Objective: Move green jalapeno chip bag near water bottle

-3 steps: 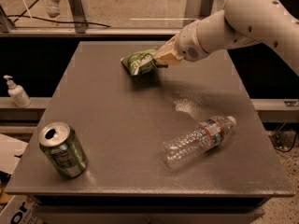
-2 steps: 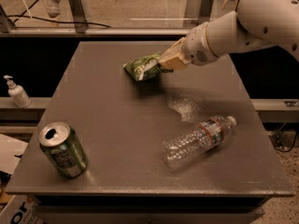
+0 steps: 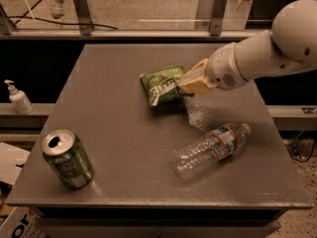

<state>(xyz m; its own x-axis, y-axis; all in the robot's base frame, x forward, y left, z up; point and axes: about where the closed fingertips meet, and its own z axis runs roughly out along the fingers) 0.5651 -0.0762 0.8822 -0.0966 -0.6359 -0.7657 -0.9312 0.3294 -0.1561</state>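
The robot's gripper needs to release the green jalapeno chip bag on the grey table (image 3: 201, 105), just behind the water bottle.
The green jalapeno chip bag (image 3: 159, 86) is a crinkly green bag with white lettering, held just above the middle of the grey table (image 3: 109, 128). My gripper (image 3: 181, 86) comes in from the right and is shut on the bag's right edge. The water bottle (image 3: 212, 148) lies on its side at the front right of the table, white cap pointing right, below and to the right of the bag, a short gap away.
A green soda can (image 3: 67, 158) stands at the table's front left corner. A white pump dispenser bottle (image 3: 19, 98) stands on a ledge off the table's left. A glass barrier with metal posts (image 3: 215, 9) runs behind the table.
My gripper has carried the chip bag from the back of the table toward the front, closer to the water bottle. The bottle and can have not moved.
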